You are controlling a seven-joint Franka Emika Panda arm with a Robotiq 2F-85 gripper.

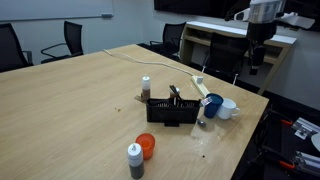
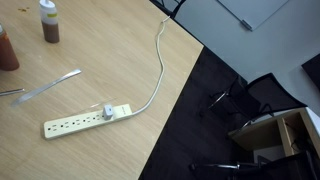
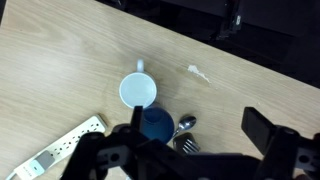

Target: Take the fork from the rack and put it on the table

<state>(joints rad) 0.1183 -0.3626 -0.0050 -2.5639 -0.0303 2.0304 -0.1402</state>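
Note:
The robot's gripper will next move to the fork's teeth (image 1: 203,101) (image 3: 187,143), at the end of the black rack beside the blue cup, and close there.
The black rack (image 1: 172,110) stands on the light-wood table (image 1: 70,100) with dark utensils sticking up from it. In the wrist view the fork's tines (image 3: 189,146) show beside a spoon bowl (image 3: 186,124), close to the blue cup (image 3: 155,125). Their handles and the rack are hidden behind my gripper's body. My gripper (image 3: 197,127) is open and empty, with its fingers wide apart. In an exterior view it hangs high above the table's far right end (image 1: 254,58), well off the rack.
A white cup (image 3: 138,91) and the blue cup (image 1: 213,103) stand right of the rack. A power strip (image 2: 85,121) with its cable lies near the table edge. There are also bottles (image 1: 146,88), an orange item (image 1: 146,146), a pale flat strip (image 2: 50,87), office chairs and a counter desk (image 1: 215,35).

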